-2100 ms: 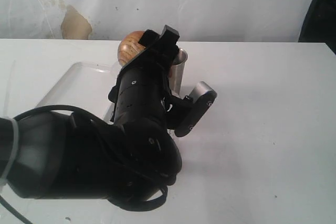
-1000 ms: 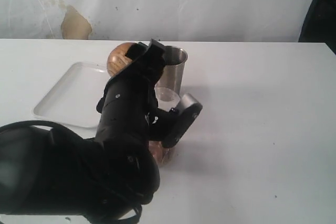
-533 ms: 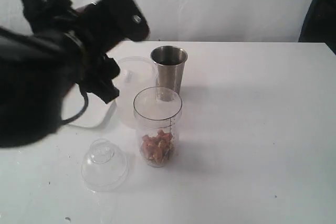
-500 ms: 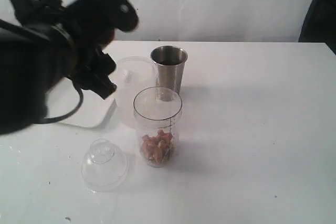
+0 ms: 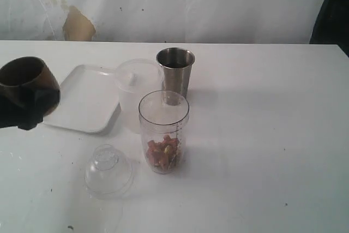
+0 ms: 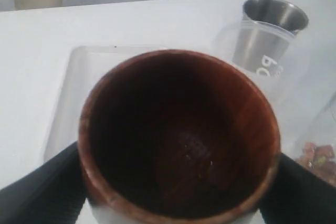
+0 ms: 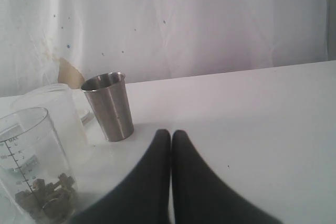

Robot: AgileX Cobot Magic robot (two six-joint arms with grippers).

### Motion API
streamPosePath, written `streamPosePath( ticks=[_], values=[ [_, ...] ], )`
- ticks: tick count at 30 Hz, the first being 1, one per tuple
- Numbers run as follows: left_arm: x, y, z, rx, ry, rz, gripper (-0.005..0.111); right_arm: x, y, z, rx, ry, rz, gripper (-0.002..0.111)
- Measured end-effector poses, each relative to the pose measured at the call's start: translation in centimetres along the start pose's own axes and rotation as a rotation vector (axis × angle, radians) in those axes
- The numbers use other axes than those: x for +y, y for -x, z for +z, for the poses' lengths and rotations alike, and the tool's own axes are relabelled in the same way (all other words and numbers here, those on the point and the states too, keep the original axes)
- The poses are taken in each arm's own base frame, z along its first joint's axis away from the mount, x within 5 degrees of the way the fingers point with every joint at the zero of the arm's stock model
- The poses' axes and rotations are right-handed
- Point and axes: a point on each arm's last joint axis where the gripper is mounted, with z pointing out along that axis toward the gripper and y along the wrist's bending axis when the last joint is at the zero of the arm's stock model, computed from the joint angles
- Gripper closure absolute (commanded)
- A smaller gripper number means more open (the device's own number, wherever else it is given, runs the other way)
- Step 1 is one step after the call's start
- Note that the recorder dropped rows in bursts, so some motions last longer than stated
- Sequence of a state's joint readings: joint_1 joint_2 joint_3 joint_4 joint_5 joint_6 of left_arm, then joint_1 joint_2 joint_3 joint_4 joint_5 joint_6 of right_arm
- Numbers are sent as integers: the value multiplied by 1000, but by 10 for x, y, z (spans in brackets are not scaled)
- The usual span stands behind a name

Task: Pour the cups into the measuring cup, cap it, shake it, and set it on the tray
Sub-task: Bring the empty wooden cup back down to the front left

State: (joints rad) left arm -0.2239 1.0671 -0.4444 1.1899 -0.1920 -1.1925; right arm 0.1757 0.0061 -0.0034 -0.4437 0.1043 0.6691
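The brown wood-grain cup will go down from my left gripper on the table (image 5: 65,162) between the white tray and the clear dome cap. The cup now hangs upright above the table.
The brown wood-grain cup (image 5: 24,76) hangs upright above the table's left side, mouth up and empty inside (image 6: 178,140). My left gripper (image 5: 26,106) is shut on it, with a dark finger (image 6: 39,190) on each side. In the middle stands the measuring cup (image 5: 163,130), uncapped, with reddish-brown pieces in its bottom. Its clear dome cap (image 5: 108,171) lies on the table to its front left. The steel tumbler (image 5: 175,73) stands upright behind it. The white tray (image 5: 87,101) lies at the left. My right gripper (image 7: 171,135) is shut and empty, well above the table and away from the tumbler (image 7: 109,106).
A frosted translucent cup (image 5: 132,88) stands between the tray and the tumbler, close behind the measuring cup. The table's far edge meets a white wall. A dark object shows at the top right corner (image 5: 332,9).
My left arm, which covered the measuring cup with the brown cup tipped over it, has swung away to the left. The brown cup is now upright at the left edge.
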Motion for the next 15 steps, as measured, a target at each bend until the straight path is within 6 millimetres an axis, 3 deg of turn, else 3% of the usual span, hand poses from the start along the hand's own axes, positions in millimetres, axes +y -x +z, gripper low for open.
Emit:
streamPosePath(
  ticks=[6, 15],
  values=[
    [-7, -46, 32, 132, -216, 192, 107, 0, 0, 0, 0, 0, 0, 108],
    [-2, -77, 66, 218, -255, 154, 107, 0, 0, 0, 0, 0, 0, 108]
  ],
)
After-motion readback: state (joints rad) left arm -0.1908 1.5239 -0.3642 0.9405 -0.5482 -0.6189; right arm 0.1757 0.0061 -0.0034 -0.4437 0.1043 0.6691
